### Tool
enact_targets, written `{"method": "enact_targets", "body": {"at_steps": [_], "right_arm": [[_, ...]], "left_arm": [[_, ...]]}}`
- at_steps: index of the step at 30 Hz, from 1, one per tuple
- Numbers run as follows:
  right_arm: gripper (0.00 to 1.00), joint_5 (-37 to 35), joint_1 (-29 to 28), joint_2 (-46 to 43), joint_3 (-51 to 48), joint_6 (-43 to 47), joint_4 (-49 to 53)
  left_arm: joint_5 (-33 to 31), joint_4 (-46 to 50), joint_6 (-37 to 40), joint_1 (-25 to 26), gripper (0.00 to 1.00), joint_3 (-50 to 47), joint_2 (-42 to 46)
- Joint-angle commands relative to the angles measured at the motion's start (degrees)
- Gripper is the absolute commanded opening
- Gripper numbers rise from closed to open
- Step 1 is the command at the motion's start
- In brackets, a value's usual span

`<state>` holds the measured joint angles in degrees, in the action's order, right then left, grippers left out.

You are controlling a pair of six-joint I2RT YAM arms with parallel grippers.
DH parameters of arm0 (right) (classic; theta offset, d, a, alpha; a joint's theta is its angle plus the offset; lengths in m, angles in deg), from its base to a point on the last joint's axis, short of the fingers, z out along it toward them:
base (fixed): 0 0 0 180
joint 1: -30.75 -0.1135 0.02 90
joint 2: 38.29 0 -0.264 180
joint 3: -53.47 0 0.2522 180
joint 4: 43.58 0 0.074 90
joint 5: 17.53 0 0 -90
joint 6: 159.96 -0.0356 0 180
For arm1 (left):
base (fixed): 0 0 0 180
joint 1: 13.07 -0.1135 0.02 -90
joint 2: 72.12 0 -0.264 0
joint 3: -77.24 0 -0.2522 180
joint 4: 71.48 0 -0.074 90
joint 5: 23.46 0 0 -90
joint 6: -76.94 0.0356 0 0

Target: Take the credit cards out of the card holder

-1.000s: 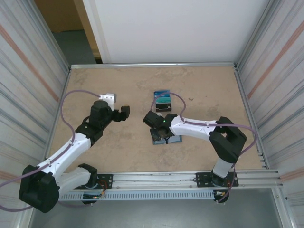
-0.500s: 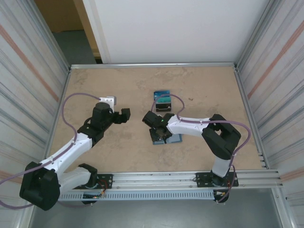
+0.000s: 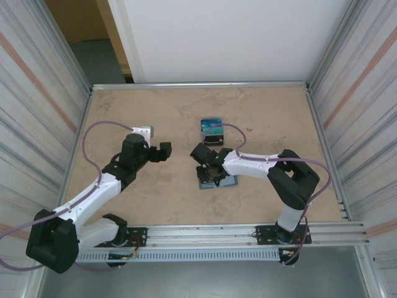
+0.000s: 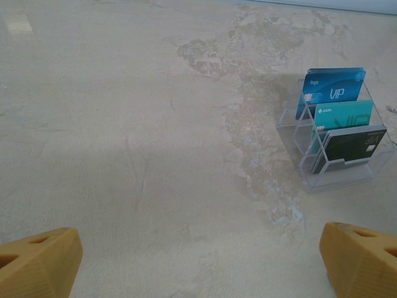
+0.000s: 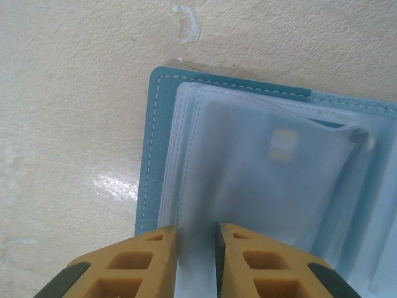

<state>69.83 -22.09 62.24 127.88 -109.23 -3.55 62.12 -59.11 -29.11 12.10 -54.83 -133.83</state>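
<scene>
My right gripper is at the card holder's stitched edge, so it should open and take the card beside the card holder's fold [image 5: 340, 161] while my left gripper steadies the card holder.
The card holder [image 5: 149, 136] lies open on the table, a teal wallet with frosted plastic sleeves; from above it shows under my right arm [image 3: 227, 182]. One sleeve leaf stands up blurred toward the camera, and a credit card [image 5: 282, 144] with a gold chip shows through it. My right gripper [image 5: 196, 233] is down on the wallet [image 3: 211, 173], its jaws drawn in to a narrow gap on the near edge of that leaf and card. My left gripper [image 4: 201, 267] hangs wide open over bare table, left of the wallet [image 3: 162, 151], holding nothing.
A clear plastic stand [image 4: 291, 121] sits behind the wallet [image 3: 211, 128] with a blue VIP card [image 4: 332, 87], a teal card [image 4: 342, 115] and a dark card [image 4: 350, 147] upright in it. Metal walls enclose the table on three sides.
My right jaws have narrowed onto the sleeve leaf, and that gripper edged slightly right over the wallet. The left gripper drifted a little right and stayed open.
</scene>
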Motion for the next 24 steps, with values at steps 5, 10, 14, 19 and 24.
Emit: {"method": "enact_targets", "body": {"at_steps": [5,10,14,19,24], "right_arm": [[0.17,4.2,1.2,-1.9,-2.3,-1.3,-1.6],[0.15,4.1,2.4,-4.0,-3.1,-1.7,-2.4],[0.14,2.8,2.8,-5.9,-3.8,-2.1,-2.3],[0.16,0.6,3.5,-8.4,-5.1,-3.1,-1.6],[0.21,-1.7,4.6,-10.9,-6.6,-3.6,0.0]], "left_arm": [[-4.8,2.2,5.6,5.9,0.99,4.6,0.3],[-8.2,2.7,7.1,9.4,0.99,6.7,-1.5],[-8.9,2.3,7.0,10.5,0.99,7.3,-3.0],[-11.0,2.4,8.0,12.4,0.99,8.1,-4.6],[-12.2,2.6,8.7,13.4,0.99,9.0,-5.7]]}}
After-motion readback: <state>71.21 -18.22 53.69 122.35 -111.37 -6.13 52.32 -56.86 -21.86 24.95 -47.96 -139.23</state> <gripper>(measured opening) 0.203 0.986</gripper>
